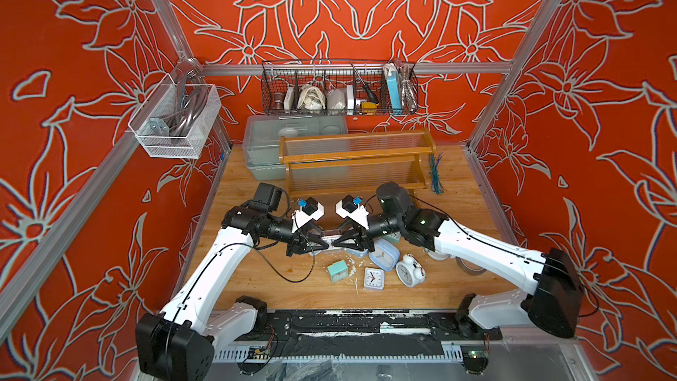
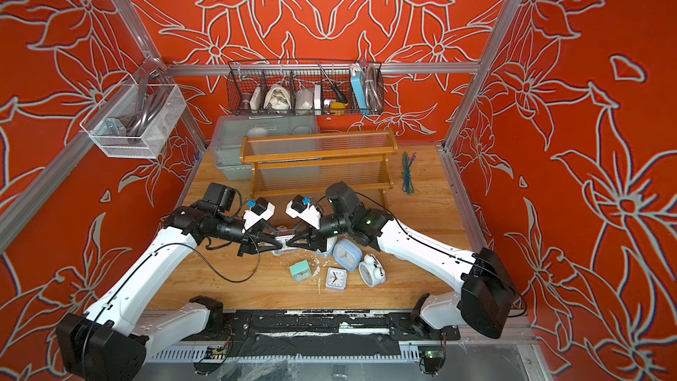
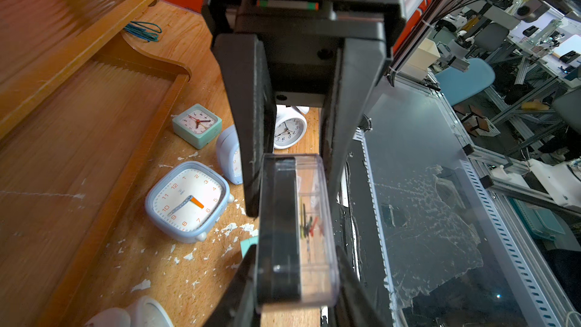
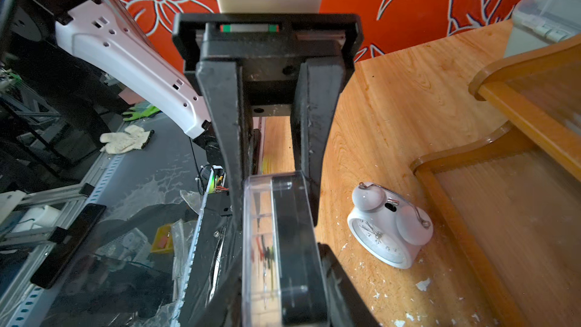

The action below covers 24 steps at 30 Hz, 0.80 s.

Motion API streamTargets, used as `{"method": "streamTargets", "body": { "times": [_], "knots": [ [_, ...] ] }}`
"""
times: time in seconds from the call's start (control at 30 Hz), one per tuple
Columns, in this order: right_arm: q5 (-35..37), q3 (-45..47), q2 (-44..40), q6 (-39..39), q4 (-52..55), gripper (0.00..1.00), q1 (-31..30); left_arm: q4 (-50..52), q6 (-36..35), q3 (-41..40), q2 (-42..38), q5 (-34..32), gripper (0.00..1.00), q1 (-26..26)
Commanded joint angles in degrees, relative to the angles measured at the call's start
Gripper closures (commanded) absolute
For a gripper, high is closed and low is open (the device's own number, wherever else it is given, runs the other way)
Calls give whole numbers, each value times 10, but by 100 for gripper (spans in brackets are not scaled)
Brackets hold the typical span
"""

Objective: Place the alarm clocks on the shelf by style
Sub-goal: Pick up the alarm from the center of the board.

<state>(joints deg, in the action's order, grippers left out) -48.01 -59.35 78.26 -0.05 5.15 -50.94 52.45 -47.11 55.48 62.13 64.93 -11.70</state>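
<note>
I should hold the clock with my left gripper while my right gripper takes its edges (image 3: 296, 230), because my right gripper is pinching the clock across its clear front and black back.
A small square alarm clock (image 1: 331, 238) (image 3: 295, 231) (image 4: 283, 246) with a clear front and black back hangs well above the table between both grippers. My left gripper (image 1: 324, 244) (image 3: 295, 251) is shut on one end. My right gripper (image 1: 339, 241) (image 4: 279, 246) closes on the other end, fingers against both faces. On the table to the right lie a pale-blue rounded-square clock (image 1: 384, 255) (image 3: 188, 201), a white twin-bell clock (image 1: 410, 269), a teal square clock (image 1: 337, 270) and a white square clock (image 1: 374, 278). More clocks lie partly hidden under my right arm. The wooden shelf (image 1: 355, 157) (image 2: 318, 155) stands behind with bare tiers.
A clear plastic bin (image 1: 263, 141) sits left of the shelf. A black wire basket (image 1: 339, 89) hangs on the back wall and a white mesh basket (image 1: 172, 122) on the left wall. Green wire ties (image 1: 436, 174) lie right of the shelf. White flecks litter the tabletop.
</note>
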Motion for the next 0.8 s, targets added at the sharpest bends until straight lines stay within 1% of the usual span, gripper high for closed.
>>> {"method": "streamTargets", "body": {
  "times": [0.0,0.1,0.13,0.17,0.2,0.27,0.3,0.33,0.37,0.5,0.6,0.7,0.77],
  "knots": [
    [-21,-4,-11,15,-18,70,8,10,-7,3,-4,17,100,-3],
    [-28,3,-17,26,-21,76,16,11,-4,2,-4,21,100,-3],
    [-28,8,-21,32,-27,76,20,10,-2,3,-4,23,98,-3],
    [-27,15,-25,41,-36,76,23,9,3,3,-3,25,93,-3],
    [-24,21,-30,48,-45,76,25,5,9,3,-3,28,87,-3],
    [-5,38,-43,74,-71,76,30,-18,55,2,-3,36,59,-3],
    [6,47,-50,86,-86,76,30,-34,79,0,-3,39,50,-3],
    [18,58,-59,101,-105,76,32,-56,110,-4,-1,41,44,-3],
    [33,68,-67,116,-121,76,32,-75,138,-8,1,43,40,-3],
    [72,99,-92,168,-175,75,32,-110,200,-16,5,75,35,-3],
    [85,122,-100,209,-234,76,32,-139,242,-24,9,101,32,-3],
    [90,130,-101,239,-266,76,32,-182,289,-34,12,102,31,-5],
    [94,132,-101,250,-279,76,31,-197,300,-38,12,99,31,-6]
  ]
}}
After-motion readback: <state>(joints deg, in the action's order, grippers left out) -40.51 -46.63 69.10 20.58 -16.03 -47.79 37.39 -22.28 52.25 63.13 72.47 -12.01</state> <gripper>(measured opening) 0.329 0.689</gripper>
